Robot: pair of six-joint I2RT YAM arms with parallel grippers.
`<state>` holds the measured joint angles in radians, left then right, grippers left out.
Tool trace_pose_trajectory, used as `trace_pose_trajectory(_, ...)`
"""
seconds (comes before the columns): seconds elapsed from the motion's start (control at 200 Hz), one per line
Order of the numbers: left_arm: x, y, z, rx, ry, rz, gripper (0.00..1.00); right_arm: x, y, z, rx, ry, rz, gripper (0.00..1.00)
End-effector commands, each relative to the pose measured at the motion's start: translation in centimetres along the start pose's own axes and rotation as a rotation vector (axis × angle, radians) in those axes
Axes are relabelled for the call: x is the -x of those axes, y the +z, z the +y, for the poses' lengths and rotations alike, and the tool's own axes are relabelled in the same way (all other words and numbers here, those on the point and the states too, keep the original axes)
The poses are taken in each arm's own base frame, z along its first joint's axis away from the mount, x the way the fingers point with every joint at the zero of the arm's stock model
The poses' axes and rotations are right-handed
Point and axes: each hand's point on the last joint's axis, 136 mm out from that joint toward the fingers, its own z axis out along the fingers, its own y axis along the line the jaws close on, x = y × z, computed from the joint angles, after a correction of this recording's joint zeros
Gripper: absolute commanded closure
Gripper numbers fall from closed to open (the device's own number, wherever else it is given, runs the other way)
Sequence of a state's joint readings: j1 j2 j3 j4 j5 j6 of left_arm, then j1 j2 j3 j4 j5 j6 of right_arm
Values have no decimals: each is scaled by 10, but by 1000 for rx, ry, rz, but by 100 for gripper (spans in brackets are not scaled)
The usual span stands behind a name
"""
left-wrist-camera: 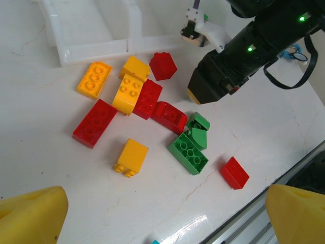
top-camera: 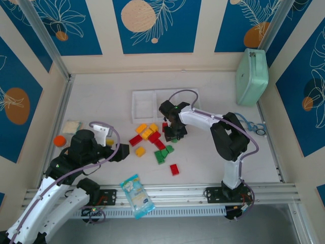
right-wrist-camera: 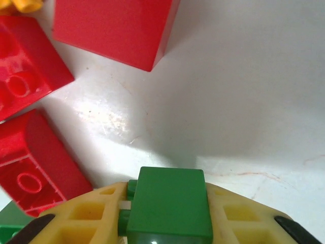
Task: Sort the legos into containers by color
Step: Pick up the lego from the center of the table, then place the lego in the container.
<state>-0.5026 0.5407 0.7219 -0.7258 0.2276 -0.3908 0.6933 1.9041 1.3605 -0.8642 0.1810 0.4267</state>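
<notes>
The robot's right gripper should release the green lego, now low over the table, in the white tray's compartment (top-camera: 189, 102) that is closest to the mint-green case.
Red, yellow and green legos (top-camera: 152, 137) lie scattered in a loose pile at mid-table. Just behind them is the white tray of containers (top-camera: 143, 104), whose front wall (left-wrist-camera: 91, 49) shows in the left wrist view. My right gripper (right-wrist-camera: 167, 206) is shut on a small green lego (right-wrist-camera: 170, 195) at the right edge of the pile, low over the table, with red legos (right-wrist-camera: 114, 30) just ahead of it. My left gripper (left-wrist-camera: 165, 213) is open and holds nothing, hovering near-left of the pile. A yellow lego (left-wrist-camera: 131, 157), a green one (left-wrist-camera: 189, 152) and a red one (left-wrist-camera: 234, 173) lie in front of it.
A mint-green lidded case (top-camera: 252, 76) stands at the back right. A blue snack packet (top-camera: 136, 195) lies on the front rail. An orange-capped bottle (top-camera: 60, 141) and a white object (top-camera: 71, 126) sit at the left. Raised walls border the table.
</notes>
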Motion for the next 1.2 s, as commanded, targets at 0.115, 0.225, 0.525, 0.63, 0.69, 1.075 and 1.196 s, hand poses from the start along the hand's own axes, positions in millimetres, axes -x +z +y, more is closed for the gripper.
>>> trace_pose_trajectory(0.115,2,-1,-2,-1,19,-5,1,21,-51,-14,-1,-19,-104,72)
trace_pose_trajectory(0.225,2,0,-2,-1,19,-6,0,41,-76,-31,23,14,-170,74)
trace_pose_trajectory(0.525,2,2,-2,-2,22,1,1,106,-114,-83,48,92,-325,76)
trace_pose_trajectory(0.63,2,3,-1,1,21,1,1,132,-111,-96,69,103,-338,77)
trace_pose_trajectory(0.69,1,4,0,6,21,6,1,147,-106,-101,71,104,-347,79)
trace_pose_trajectory(1.075,2,4,1,9,23,4,1,201,-77,-128,-3,128,-353,73)
trace_pose_trajectory(1.196,2,4,0,8,25,4,1,201,-72,-132,-27,143,-334,62)
